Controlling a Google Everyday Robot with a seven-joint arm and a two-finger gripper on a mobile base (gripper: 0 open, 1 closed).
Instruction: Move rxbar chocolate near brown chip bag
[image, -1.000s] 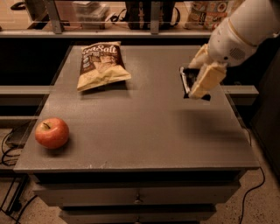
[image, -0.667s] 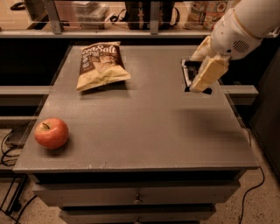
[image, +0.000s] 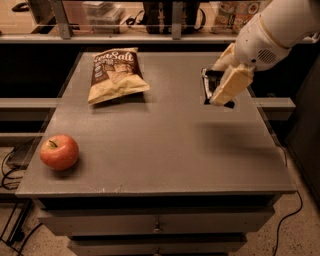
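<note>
The robot's gripper will set the rxbar chocolate down on the grey table, against the arm-facing edge of the brown chip bag (image: 147, 77).
The rxbar chocolate (image: 210, 80) is a small black-wrapped bar held between the tan fingers (image: 231, 84) of my gripper (image: 215, 94), above the right side of the grey table (image: 165, 150). The gripper is shut on the bar and casts a shadow on the table below it. The brown chip bag (image: 116, 74), with white "Sea Salt" lettering and a pale yellow lower part, lies at the back left of the table, well to the left of the gripper. My white arm (image: 277, 32) comes in from the upper right.
A red apple (image: 59, 152) sits at the table's front left. A shelf with assorted items (image: 165, 15) runs along behind the table. Drawers (image: 157, 227) are below the front edge. Cables (image: 10, 165) lie on the floor at left.
The gripper has risen slightly with the rxbar chocolate in it. The chip bag and the apple have not moved.
</note>
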